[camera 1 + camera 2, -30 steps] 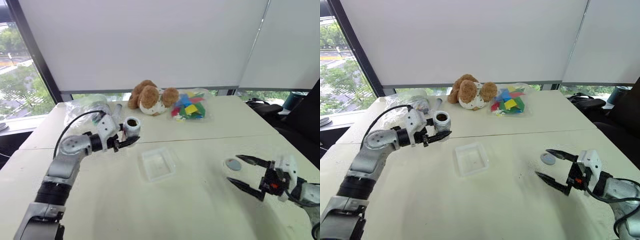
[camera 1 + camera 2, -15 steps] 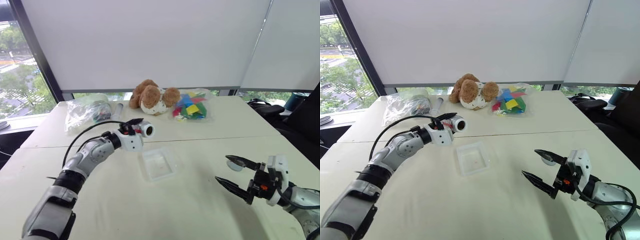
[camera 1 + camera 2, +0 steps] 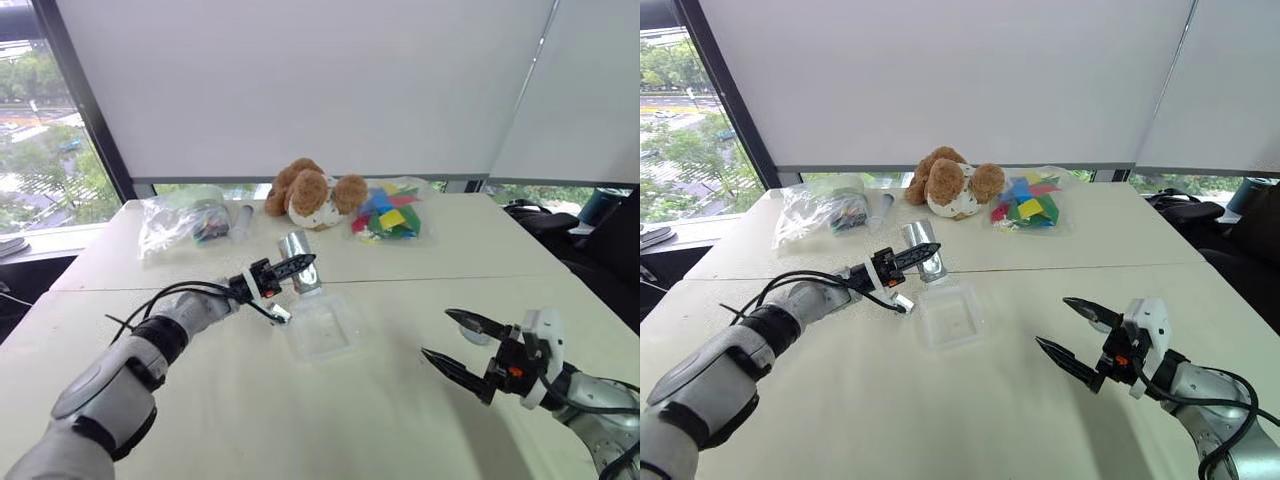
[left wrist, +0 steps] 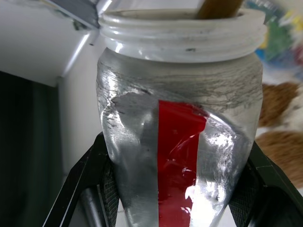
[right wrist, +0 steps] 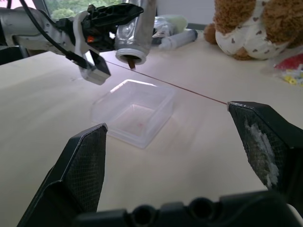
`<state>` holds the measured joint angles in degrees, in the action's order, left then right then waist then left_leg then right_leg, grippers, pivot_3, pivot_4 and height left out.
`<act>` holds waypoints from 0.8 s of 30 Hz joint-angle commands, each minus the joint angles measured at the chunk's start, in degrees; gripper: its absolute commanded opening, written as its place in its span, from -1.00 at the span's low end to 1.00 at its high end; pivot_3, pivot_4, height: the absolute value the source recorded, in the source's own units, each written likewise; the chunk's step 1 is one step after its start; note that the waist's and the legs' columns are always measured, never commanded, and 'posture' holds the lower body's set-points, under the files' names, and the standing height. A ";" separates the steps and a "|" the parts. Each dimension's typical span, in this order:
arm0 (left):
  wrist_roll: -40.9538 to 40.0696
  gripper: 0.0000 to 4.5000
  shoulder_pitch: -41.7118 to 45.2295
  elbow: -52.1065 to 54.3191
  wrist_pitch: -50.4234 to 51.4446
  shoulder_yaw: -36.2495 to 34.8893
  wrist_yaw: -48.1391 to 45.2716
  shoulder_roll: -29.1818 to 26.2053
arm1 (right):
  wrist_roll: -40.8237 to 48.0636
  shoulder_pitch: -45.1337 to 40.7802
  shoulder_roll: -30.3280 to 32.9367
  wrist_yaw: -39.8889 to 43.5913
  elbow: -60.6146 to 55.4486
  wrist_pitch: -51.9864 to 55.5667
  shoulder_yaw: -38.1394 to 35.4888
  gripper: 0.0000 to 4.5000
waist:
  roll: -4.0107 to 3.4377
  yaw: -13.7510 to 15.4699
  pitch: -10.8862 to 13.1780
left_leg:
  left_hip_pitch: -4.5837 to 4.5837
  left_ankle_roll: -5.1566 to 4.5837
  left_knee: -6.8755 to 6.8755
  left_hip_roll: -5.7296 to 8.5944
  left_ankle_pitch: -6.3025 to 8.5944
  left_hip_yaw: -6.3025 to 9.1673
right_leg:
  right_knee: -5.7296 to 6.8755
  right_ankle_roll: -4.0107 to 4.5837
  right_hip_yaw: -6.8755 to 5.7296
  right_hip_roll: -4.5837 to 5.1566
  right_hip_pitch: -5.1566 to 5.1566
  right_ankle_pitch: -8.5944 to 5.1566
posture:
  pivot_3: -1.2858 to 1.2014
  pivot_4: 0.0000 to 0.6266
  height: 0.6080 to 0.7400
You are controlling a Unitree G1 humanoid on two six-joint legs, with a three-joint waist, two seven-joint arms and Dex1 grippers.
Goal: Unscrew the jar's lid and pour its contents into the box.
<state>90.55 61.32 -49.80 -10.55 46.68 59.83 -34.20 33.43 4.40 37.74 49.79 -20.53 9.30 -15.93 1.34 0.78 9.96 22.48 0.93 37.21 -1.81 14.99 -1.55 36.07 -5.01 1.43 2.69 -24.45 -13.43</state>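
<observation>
Next, my left gripper sets the jar down on the bare table across the seam from the clear bag (image 3: 133, 354).
My left gripper (image 3: 298, 266) is shut on the jar (image 3: 294, 243), a silver cylinder with a red stripe (image 4: 177, 156). The jar is tipped with its open mouth (image 5: 130, 56) down, just above the far left rim of the box (image 3: 322, 327). A brown bit of the contents (image 5: 133, 65) hangs at the mouth. The box is a clear shallow tray in the middle of the table. My right gripper (image 3: 436, 333) hovers open and empty to the right of the box, pointing at it. The lid (image 3: 479, 338) lies on the table just behind its upper finger, mostly hidden.
Along the far side of the table sit a teddy bear (image 3: 310, 195), a bag of coloured pieces (image 3: 388, 214), a clear bag (image 3: 183, 218) and a clear tube (image 3: 243, 220). A seam (image 3: 450, 279) runs across the table behind the box.
The left wrist has rolled over, turning the jar from upright to mouth down, and carried it right, to the box's rim. The right gripper drifted slightly toward the box, still open.
</observation>
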 commanded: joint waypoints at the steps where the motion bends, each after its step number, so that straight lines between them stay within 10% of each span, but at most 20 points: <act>1: 1.13 -0.01 1.62 -1.72 2.75 2.65 4.33 0.74 | 0.94 -0.67 -0.81 -1.23 -2.69 0.54 -0.21 0.96 | 0.00 -0.04 0.00 | 0.00 0.00 0.00 0.00 0.00 -0.01 | 0.00 0.00 0.00 0.00 0.00 0.00 | 0.03 -0.52 1.00; 13: -8.50 -0.01 1.13 1.66 -4.90 1.06 5.41 -1.48 | 0.94 -1.77 -1.53 -2.42 -3.06 2.01 0.57 0.96 | 0.08 -0.05 0.05 | 0.00 0.01 0.00 0.00 0.00 0.00 | 0.03 0.01 0.00 0.01 -0.01 0.00 | 0.03 -0.52 1.00; 18: -38.53 -0.01 -4.83 6.85 -28.85 -11.25 -16.49 -5.47 | 1.16 -3.29 -1.77 -0.85 -1.26 1.53 1.66 0.96 | 0.02 -0.27 0.01 | -0.02 0.02 0.01 -0.03 -0.01 -0.03 | 0.07 0.02 0.01 0.10 -0.01 0.02 | 0.03 -0.52 1.00; 24: -82.84 -0.01 -19.72 17.67 -21.87 -30.02 -58.41 -8.17 | -0.70 -7.97 -2.42 3.87 2.73 -2.75 4.17 0.96 | -0.01 -1.31 -0.01 | -0.10 0.02 0.03 -0.09 -0.02 -0.07 | 0.19 0.08 -0.01 0.08 -0.01 0.04 | 0.03 -0.52 1.00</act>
<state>18.68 42.12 -36.92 -34.91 22.46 9.91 -40.83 33.15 -2.31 35.75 52.14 -18.08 9.17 -11.79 1.33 -0.53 9.96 22.38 0.95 37.26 -1.90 14.97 -1.61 36.27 -4.92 1.42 2.77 -24.46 -13.39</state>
